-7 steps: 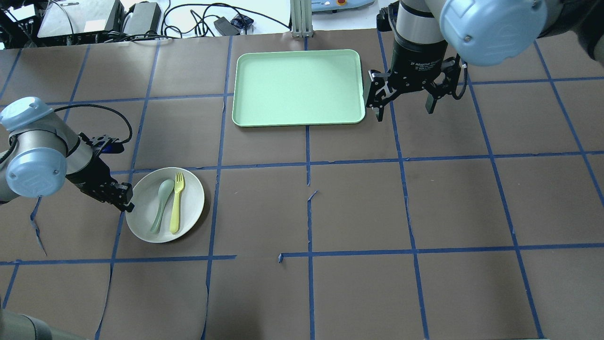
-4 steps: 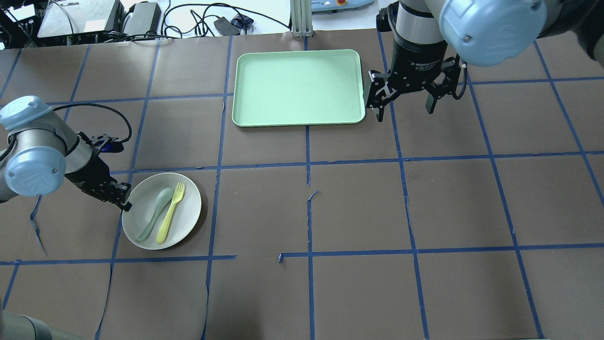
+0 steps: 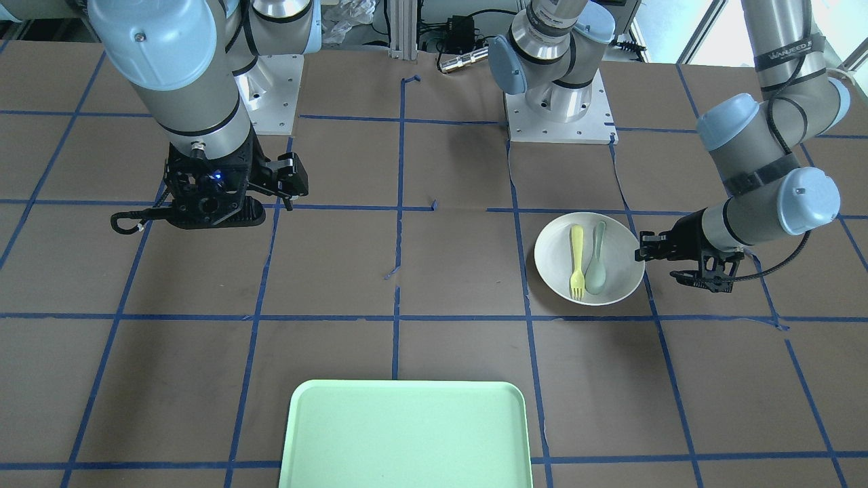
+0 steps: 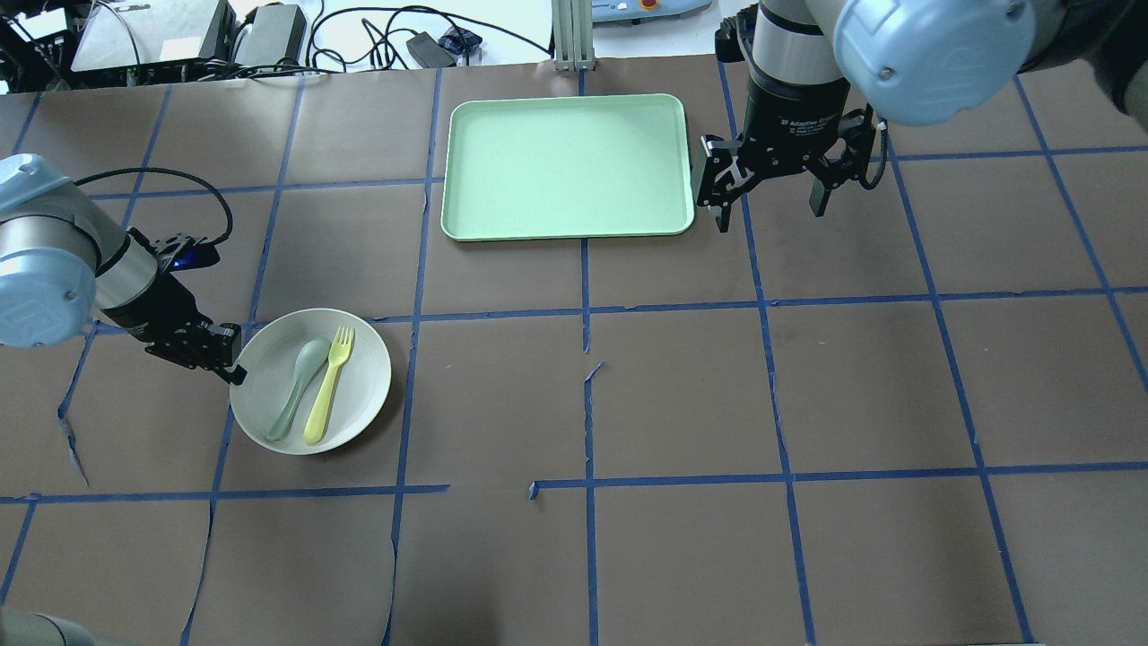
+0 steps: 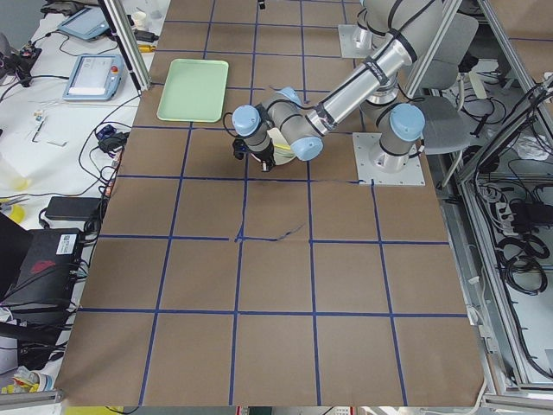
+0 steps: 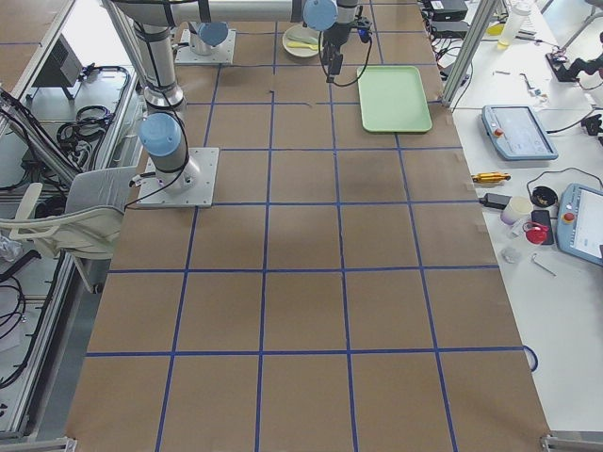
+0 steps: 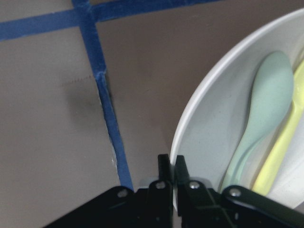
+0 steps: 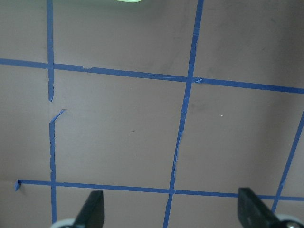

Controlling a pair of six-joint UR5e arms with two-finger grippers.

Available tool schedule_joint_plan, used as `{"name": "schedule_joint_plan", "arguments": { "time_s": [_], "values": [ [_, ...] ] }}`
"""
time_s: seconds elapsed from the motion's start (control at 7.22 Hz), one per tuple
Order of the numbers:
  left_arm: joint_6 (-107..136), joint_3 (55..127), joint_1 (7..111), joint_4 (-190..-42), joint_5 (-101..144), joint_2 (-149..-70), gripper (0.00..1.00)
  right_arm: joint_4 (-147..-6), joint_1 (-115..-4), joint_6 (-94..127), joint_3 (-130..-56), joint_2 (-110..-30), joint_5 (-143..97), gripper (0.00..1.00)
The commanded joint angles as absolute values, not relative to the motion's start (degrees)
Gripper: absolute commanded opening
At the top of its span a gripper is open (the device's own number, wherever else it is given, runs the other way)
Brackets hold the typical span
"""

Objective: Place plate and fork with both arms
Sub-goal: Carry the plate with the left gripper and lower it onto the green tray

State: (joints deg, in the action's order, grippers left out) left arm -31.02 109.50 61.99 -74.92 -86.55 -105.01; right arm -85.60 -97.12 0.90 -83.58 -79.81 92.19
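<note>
The robot's left gripper should set the white plate, with fork and spoon still in it, down in the middle of the mint-green tray [image 3: 395, 452].
The white plate [image 4: 359, 359] is at the table's left, with the pale yellow fork [image 4: 328, 388] and a grey-green spoon [image 4: 296, 388] lying side by side in it. My left gripper [image 4: 235, 372] is shut on the plate's left rim. The left wrist view shows its jaws [image 7: 172, 164] pinching the rim of the plate [image 7: 209, 123], with the spoon [image 7: 266, 109] and fork [image 7: 285, 147] beside them. From the front, the plate [image 3: 553, 257], fork [image 3: 576, 261] and left gripper [image 3: 641, 247] show at right. My right gripper [image 4: 769, 208] is open and empty, hanging just right of the tray.
A mint-green rectangular tray [image 4: 567, 166] lies at the far middle of the table and also shows in the front view [image 3: 407, 434]. Brown paper with blue tape lines covers the table. Below the right gripper [image 8: 172, 211] is only bare paper. Cables and boxes sit beyond the far edge.
My left gripper has moved a little away from the robot with the plate in it. The fork and spoon turned slightly with the plate. The right arm has not moved.
</note>
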Motion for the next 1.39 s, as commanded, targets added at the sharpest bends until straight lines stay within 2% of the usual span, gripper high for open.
{"name": "schedule_joint_plan", "arguments": {
  "time_s": [0.0,0.55,1.25],
  "values": [
    [-25.2,104.2,62.2,-81.5,-82.0,-105.1,0.00,-85.5,-97.1,1.0,-83.6,-79.8,92.2,1.00],
    [-5.8,94.2,75.9,-78.2,-70.1,-110.6,0.00,-84.6,-97.2,0.9,-83.6,-79.9,92.2,1.00],
    [8.3,76.8,88.5,-69.0,-64.3,-127.9,0.00,-84.6,-97.2,1.4,-83.6,-80.1,92.2,1.00]
  ]
}}
